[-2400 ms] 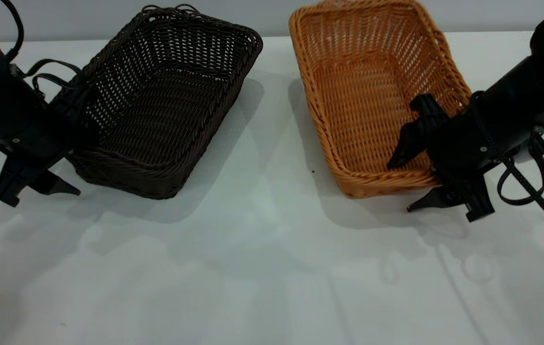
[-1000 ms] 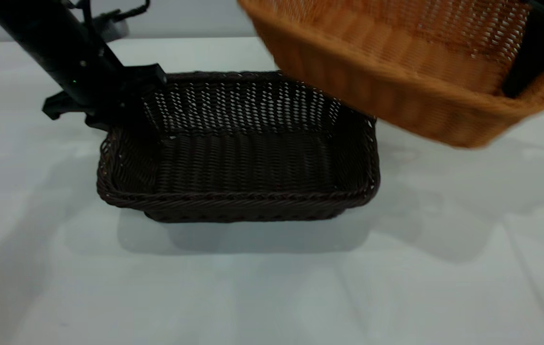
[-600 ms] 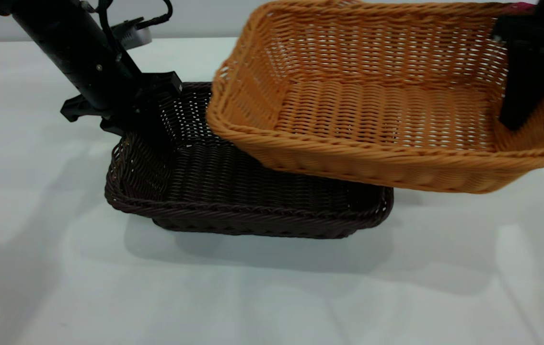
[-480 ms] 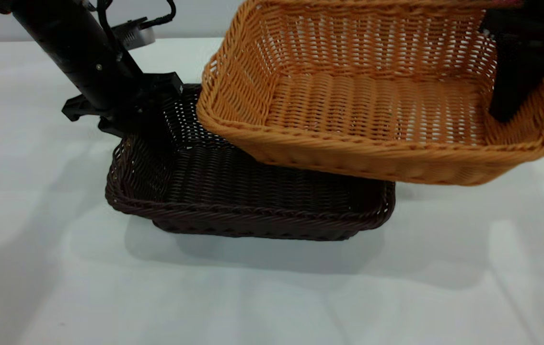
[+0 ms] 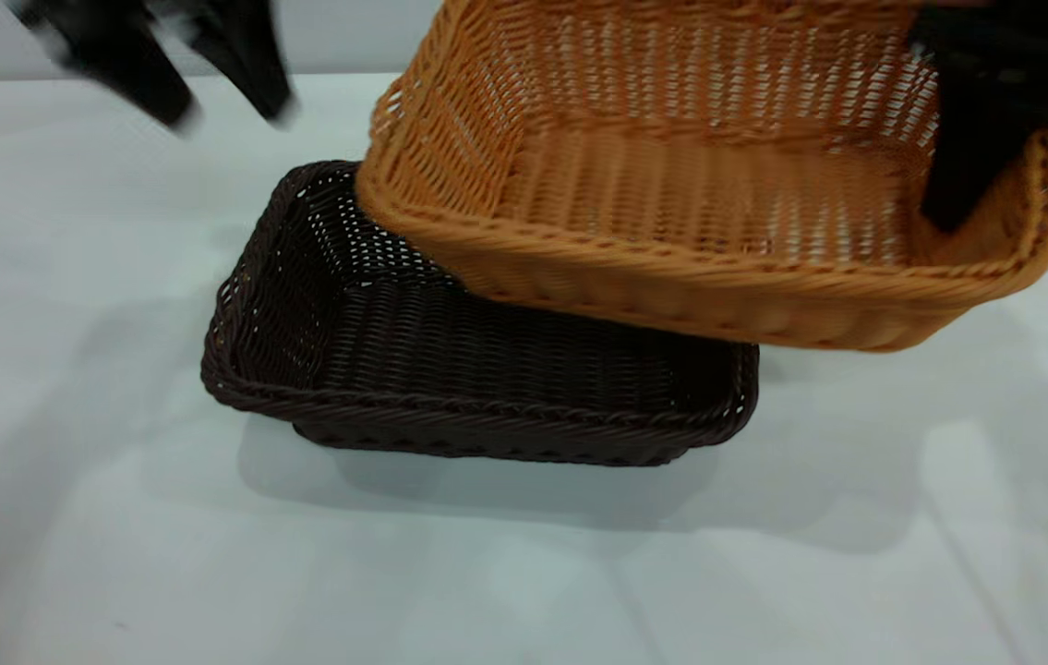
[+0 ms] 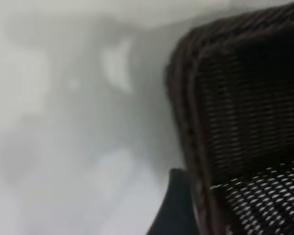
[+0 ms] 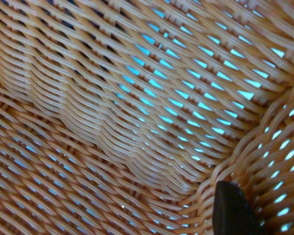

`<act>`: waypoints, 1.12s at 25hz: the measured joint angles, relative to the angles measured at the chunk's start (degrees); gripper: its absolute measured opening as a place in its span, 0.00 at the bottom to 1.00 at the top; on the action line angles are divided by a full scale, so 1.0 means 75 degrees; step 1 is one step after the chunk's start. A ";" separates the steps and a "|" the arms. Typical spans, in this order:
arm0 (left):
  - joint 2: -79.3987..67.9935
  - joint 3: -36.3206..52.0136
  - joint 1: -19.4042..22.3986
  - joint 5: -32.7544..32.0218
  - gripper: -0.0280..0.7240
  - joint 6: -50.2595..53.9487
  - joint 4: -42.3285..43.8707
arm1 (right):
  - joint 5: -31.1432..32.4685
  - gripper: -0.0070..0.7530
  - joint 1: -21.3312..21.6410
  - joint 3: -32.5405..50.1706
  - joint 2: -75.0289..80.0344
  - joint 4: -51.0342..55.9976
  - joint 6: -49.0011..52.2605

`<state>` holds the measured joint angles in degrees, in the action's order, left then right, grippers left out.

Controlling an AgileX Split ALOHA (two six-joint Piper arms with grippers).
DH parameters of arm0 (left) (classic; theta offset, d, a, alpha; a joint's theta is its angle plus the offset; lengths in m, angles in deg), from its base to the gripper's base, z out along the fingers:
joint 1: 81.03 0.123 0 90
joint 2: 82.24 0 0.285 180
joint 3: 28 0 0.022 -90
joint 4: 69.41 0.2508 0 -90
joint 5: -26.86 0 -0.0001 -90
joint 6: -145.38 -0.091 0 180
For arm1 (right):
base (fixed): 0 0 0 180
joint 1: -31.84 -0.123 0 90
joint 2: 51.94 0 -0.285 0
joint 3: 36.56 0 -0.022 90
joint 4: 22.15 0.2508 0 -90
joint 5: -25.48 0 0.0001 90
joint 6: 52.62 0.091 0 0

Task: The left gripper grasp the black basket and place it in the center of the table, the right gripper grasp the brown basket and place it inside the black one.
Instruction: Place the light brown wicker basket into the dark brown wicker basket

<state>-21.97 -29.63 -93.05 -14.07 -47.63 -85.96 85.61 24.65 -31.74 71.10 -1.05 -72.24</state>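
I will use my right gripper to lower the brown basket into the black basket and set it down there, over its woven bottom (image 5: 498, 297).
The black basket (image 5: 477, 369) stands flat on the table (image 5: 117, 517), near its middle. My left gripper (image 5: 226, 109) is open and empty, lifted clear above and behind the basket's left end. In the left wrist view, the basket's corner rim (image 6: 186, 98) shows beside one finger (image 6: 174, 208). My right gripper (image 5: 985, 189) is shut on the right end wall of the brown basket (image 5: 671, 212). It holds that basket tilted in the air over the black basket's far right part. The right wrist view shows the brown weave (image 7: 112, 112) and one finger (image 7: 232, 210).
The white-grey tabletop stretches bare in front of and to both sides of the black basket. A pale wall (image 5: 330, 37) runs behind the table's far edge.
My left gripper has let go of the black basket's left end and risen up and back. The brown basket has been lifted off the table and over the black basket, which has been turned and shifted right, towards the table's middle.
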 joint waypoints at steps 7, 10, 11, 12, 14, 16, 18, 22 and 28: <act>0.1738 0.0000 0.0549 -0.0144 0.81 0.1159 0.1293 | -0.0250 0.29 -0.1277 -0.0663 0.0575 0.0081 0.0327; 0.1910 0.0000 0.0555 -0.0275 0.81 0.1199 0.1292 | -0.0239 0.29 -0.1641 -0.1291 0.0915 0.0152 0.0411; 0.1917 0.0000 0.0555 -0.0317 0.81 0.1206 0.1292 | -0.0222 0.29 -0.1728 -0.1501 0.1069 0.0160 0.0436; 0.1917 0.0000 0.0555 -0.0361 0.81 0.1208 0.1292 | -0.0196 0.29 -0.1785 -0.1656 0.1236 0.0160 0.0503; 0.1917 0.0000 0.0555 -0.0425 0.81 0.1208 0.1292 | -0.0059 0.29 -0.1860 -0.1940 0.1553 0.0165 0.0605; 0.1917 0.0000 0.0555 -0.0461 0.81 0.1208 0.1292 | 0.0154 0.29 -0.1866 -0.2029 0.1828 0.0176 0.0637; 0.1917 0.0000 0.0555 -0.0503 0.81 0.1208 0.1292 | 0.0139 0.29 -0.1866 -0.2029 0.1990 0.0209 0.0666; 0.1917 0.0000 0.0555 -0.0526 0.81 0.1224 0.1292 | -0.0158 0.29 -0.1866 -0.2046 0.2099 0.0261 0.0723; 0.1917 0.0000 0.0555 -0.0546 0.81 0.1230 0.1292 | -0.0200 0.48 -0.1866 -0.2096 0.2107 0.0421 0.0769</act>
<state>-7.59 -29.63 -88.89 -18.17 -38.40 -76.27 84.11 10.65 -47.46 86.90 2.11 -66.48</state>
